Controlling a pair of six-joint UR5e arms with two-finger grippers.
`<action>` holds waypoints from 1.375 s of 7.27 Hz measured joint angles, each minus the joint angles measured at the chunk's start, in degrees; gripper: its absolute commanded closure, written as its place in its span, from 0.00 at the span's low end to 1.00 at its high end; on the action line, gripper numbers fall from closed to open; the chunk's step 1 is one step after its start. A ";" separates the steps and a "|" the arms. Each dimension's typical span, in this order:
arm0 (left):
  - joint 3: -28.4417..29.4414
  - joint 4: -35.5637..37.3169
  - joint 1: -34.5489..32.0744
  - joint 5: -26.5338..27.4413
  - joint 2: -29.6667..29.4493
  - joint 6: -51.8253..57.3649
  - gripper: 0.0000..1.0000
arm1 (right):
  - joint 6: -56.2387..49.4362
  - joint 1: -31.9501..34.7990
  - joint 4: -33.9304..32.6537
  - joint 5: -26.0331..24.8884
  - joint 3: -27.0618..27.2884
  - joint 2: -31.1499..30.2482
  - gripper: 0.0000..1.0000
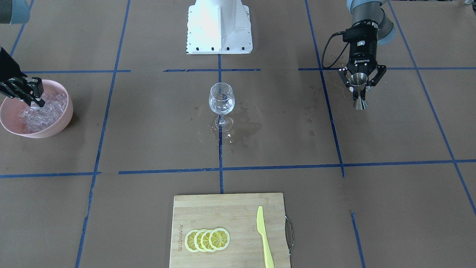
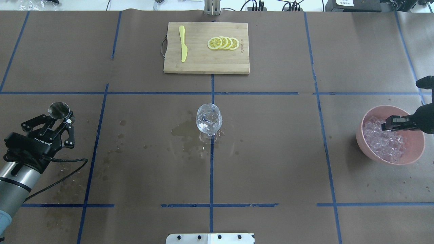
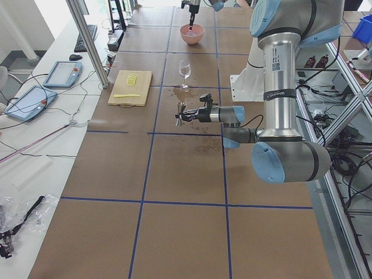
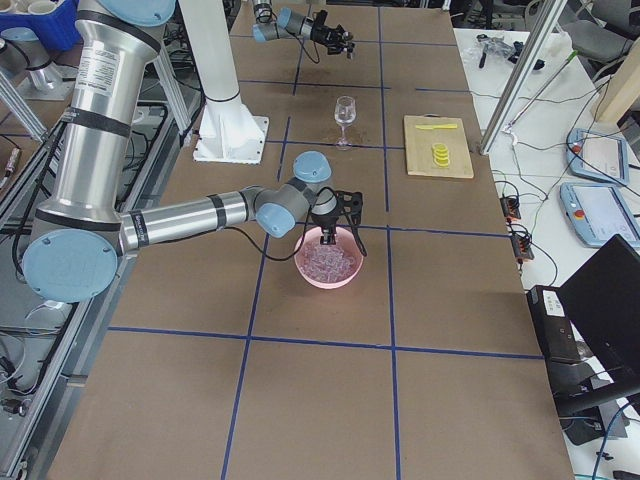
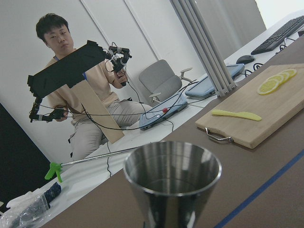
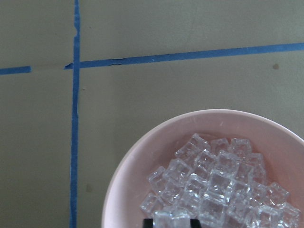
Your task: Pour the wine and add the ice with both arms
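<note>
I will set the steel jigger down with my left gripper on the table [image 1: 337, 114] next to the nearest long blue line.
A clear wine glass [image 1: 222, 98] stands at the table's middle with a little clear wine in its bowl; it also shows in the overhead view [image 2: 209, 118]. My left gripper [image 1: 359, 90] is shut on a steel jigger [image 1: 359, 95], held tilted and seen empty in the left wrist view [image 5: 173, 178]. A pink bowl [image 1: 55, 128] holds many ice cubes [image 1: 41, 113]. My right gripper [image 1: 37, 101] reaches down into the bowl, shut on one ice cube [image 6: 171, 219] at the top of the pile.
Wet spill patches [image 2: 184, 130] surround the glass foot. A wooden cutting board [image 2: 203, 64] with lemon slices [image 2: 223, 43] and a yellow knife [image 2: 183, 44] lies at the near edge. The white base block [image 1: 219, 26] stands behind the glass.
</note>
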 measured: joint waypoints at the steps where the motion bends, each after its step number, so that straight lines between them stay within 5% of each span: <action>1: 0.89 0.07 0.29 -0.12 0.00 -7.16 1.00 | 0.23 0.11 0.00 0.24 1.28 0.09 1.00; 5: 6.40 0.43 3.56 3.39 -0.25 -27.24 1.00 | 0.66 0.38 0.08 0.34 4.33 0.55 1.00; 10: 12.99 0.77 6.92 10.93 -7.38 -28.22 1.00 | 1.47 0.62 0.15 0.24 6.52 0.69 1.00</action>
